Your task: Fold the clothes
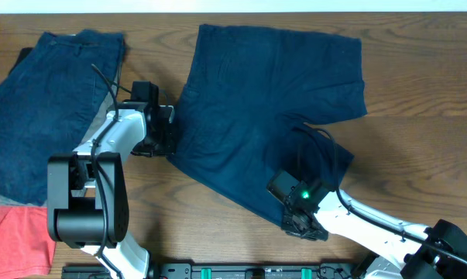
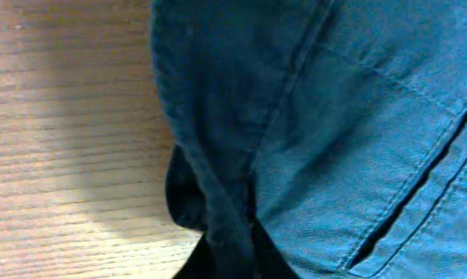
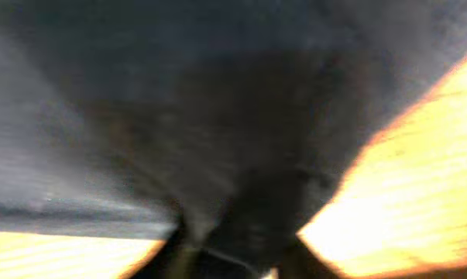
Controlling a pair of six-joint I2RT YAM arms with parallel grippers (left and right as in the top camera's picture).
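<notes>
Once the cloth is folded over, my left hand releases the pinched navy fold at the shorts' left edge (image 1: 184, 71), facing the other dark navy-blue garment.
The dark navy-blue shorts (image 1: 256, 101) lie spread on the wooden table, with one leg toward the right and one toward the front. My left gripper (image 1: 168, 133) is at the shorts' left edge. In the left wrist view (image 2: 229, 260) it is shut on a pinched fold of the navy cloth (image 2: 334, 116). My right gripper (image 1: 295, 221) is at the hem of the front leg. The right wrist view is blurred. It shows dark cloth (image 3: 218, 93) bunched between the fingers (image 3: 237, 248).
Another dark navy-blue garment (image 1: 47, 101) lies at the left of the table. A coral-red garment (image 1: 12, 236) lies at the front left corner. Bare wood (image 1: 419, 155) shows to the right of the shorts.
</notes>
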